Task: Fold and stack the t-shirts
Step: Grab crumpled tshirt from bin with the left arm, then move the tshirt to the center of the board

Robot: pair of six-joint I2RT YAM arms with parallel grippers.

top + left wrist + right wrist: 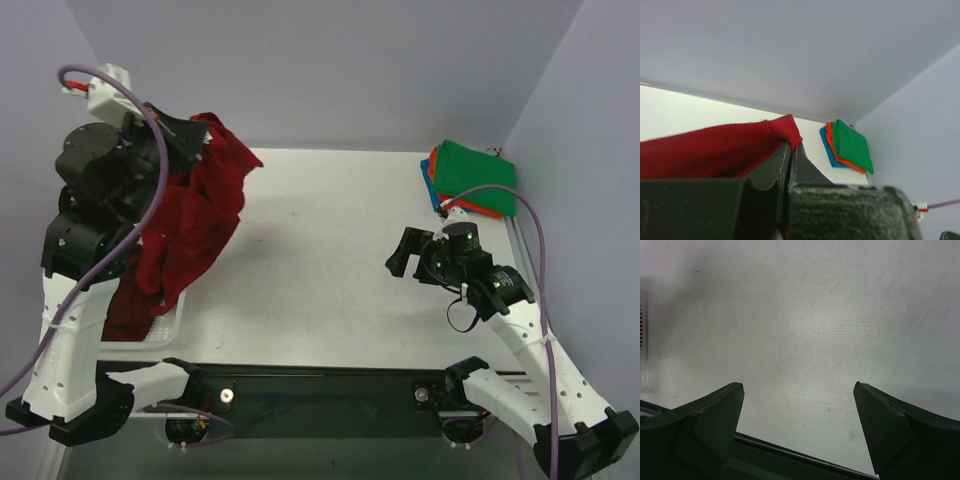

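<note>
The robot's right gripper should next grab the bright red t-shirt [171, 291] near the part that its left gripper holds, once the left arm has laid that part on the board.
My left gripper [205, 135] is raised high at the left and is shut on a bright red t-shirt [205, 205], which hangs down from it over the white mesh basket [165, 325]. In the left wrist view the red cloth [715, 150] is pinched between the closed fingers [790, 150]. A darker maroon t-shirt [125, 305] lies in the basket under it. A folded stack with a green shirt [478, 175] on top of orange [432, 172] and blue ones sits at the far right corner; it also shows in the left wrist view [852, 145]. My right gripper [400, 258] is open and empty above the bare table [805, 315].
The basket stands at the table's left edge by the left arm's base. A black rail [320, 385] runs along the near edge. Grey walls close in the back and both sides.
</note>
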